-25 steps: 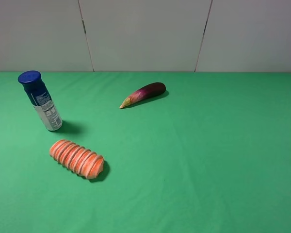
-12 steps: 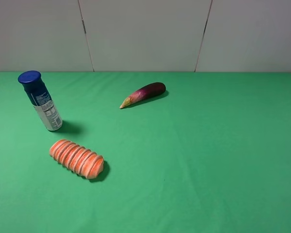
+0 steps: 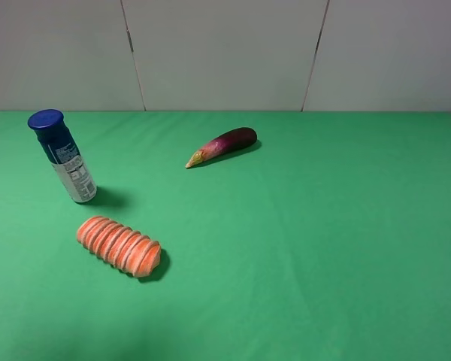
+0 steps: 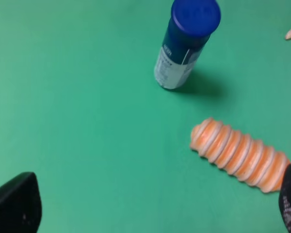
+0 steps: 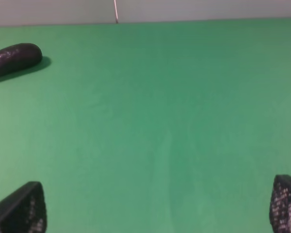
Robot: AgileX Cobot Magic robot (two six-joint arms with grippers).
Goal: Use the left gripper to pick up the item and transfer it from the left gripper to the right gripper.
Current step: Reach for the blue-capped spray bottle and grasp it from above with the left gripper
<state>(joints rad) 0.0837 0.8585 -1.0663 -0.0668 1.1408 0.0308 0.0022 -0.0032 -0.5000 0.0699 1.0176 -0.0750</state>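
I will close my left gripper on the dark blue upper part [image 3: 58,143] [image 4: 184,44] of the spray can, just below the can's cap.
The item, a slim spray can [image 3: 62,156] with a dark blue cap and white label, stands upright at the left of the green table. Neither arm shows in the exterior high view. In the left wrist view the can [image 4: 186,43] stands ahead of my left gripper [image 4: 153,208], well apart from it. That gripper is open, with only its two black fingertips [image 4: 14,208] at the picture's corners and nothing between them. My right gripper [image 5: 153,208] is also open and empty over bare green cloth, and the item is out of its view.
An orange ribbed loaf [image 3: 119,246] lies in front of the can, well below the left gripper. A purple eggplant [image 3: 223,145] lies at the back middle, also seen in the right wrist view [image 5: 12,58]. A white wall [image 3: 225,53] closes the table's far edge.
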